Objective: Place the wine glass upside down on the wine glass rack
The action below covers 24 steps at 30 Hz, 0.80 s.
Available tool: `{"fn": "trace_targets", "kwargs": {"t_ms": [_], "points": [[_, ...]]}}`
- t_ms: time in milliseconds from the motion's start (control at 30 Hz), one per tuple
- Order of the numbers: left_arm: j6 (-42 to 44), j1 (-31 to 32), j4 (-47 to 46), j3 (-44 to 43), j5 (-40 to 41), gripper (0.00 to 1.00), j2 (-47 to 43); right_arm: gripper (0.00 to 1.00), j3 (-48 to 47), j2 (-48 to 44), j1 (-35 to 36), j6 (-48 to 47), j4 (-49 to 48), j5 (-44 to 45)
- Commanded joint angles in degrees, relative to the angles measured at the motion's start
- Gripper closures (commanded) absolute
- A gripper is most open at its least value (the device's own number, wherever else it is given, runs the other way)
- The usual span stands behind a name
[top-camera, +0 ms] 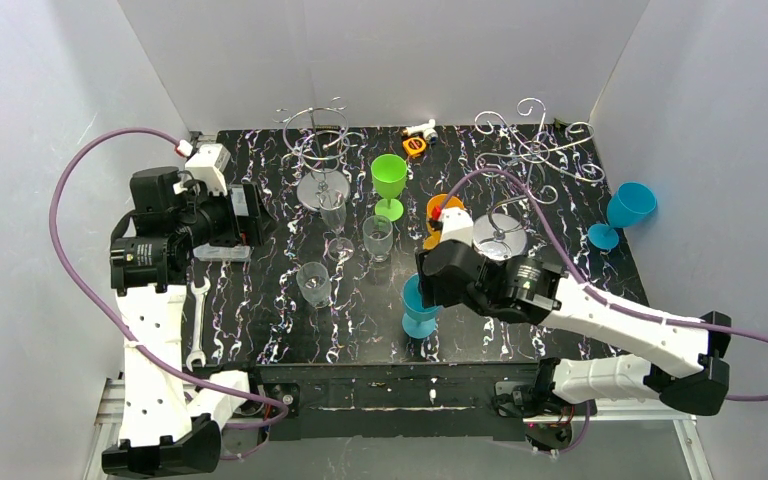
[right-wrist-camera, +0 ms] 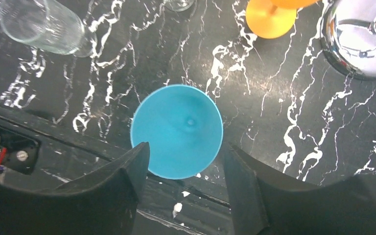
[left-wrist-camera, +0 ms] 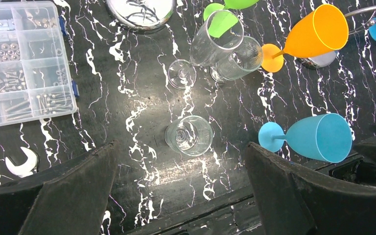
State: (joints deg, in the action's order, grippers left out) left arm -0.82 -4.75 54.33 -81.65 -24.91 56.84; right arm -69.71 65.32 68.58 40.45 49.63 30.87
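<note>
Next, my left gripper closes on the base [top-camera: 419, 328] [left-wrist-camera: 270, 137] of the blue wine glass near the table's front edge, while my right gripper holds its bowl.
A blue wine glass [top-camera: 420, 310] stands upright near the table's front edge; in the right wrist view I look straight down into its bowl [right-wrist-camera: 176, 129]. My right gripper [right-wrist-camera: 183, 156] is open and straddles the near side of the rim. The left finger overlaps the rim and a thin gap shows at the right finger. In the top view this gripper [top-camera: 426, 282] hovers right over the glass. The wire wine glass rack [top-camera: 535, 150] rises from a chrome base [top-camera: 500, 236] just behind. My left gripper [left-wrist-camera: 182, 147] hangs wide open and empty above a clear tumbler [left-wrist-camera: 189, 135].
A second blue glass [top-camera: 628, 205] sits at the rack's right arm. An orange glass [left-wrist-camera: 318, 32], a green glass [top-camera: 389, 180] and clear glasses [top-camera: 377, 238] crowd the middle. Another wire rack [top-camera: 320, 150] stands at the back left. A parts box [left-wrist-camera: 22, 61] and a wrench [top-camera: 198, 325] lie left.
</note>
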Motion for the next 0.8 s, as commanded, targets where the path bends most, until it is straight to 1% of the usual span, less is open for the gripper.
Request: {"fn": "trace_targets", "kwargs": {"t_ms": [0, 267, 400, 467, 567, 667, 700, 767], "points": [[0.6, -0.3, 0.1, 1.4, -1.4, 0.01, -1.9, 0.39, 3.0, 0.4, 2.4, 3.4, 0.5, 6.9], [0.6, -0.3, 0.3, 3.1, -4.2, 0.01, -3.4, 0.50, 7.4, 1.1, 2.5, 1.8, -4.0, 11.0], [0.6, -0.3, 1.1, 3.7, -5.5, 0.01, -4.7, 0.58, 8.0, 3.0, 2.4, 1.5, -5.2, 10.2], [2.3, -0.3, 1.5, 4.0, -5.9, 0.01, -5.4, 0.62, 8.9, 3.1, 2.4, 1.5, -5.9, 9.6], [2.6, -0.3, 2.4, 4.6, -7.5, 0.01, -6.5, 0.75, 10.2, 2.5, 2.4, 1.8, -7.3, 9.1], [3.0, -0.3, 3.6, 4.2, -9.3, 0.01, -7.1, 0.95, 9.1, 0.7, 2.4, 1.3, -6.0, 9.6], [3.2, -0.3, 4.0, 4.1, -9.9, 0.01, -7.2, 0.99, 8.2, -0.3, 2.4, 0.7, -5.5, 9.7], [3.6, -0.3, 5.0, 3.6, -12.1, 0.01, -7.4, 0.99, 5.9, -2.8, 2.4, -1.4, -5.1, 9.1]]}}
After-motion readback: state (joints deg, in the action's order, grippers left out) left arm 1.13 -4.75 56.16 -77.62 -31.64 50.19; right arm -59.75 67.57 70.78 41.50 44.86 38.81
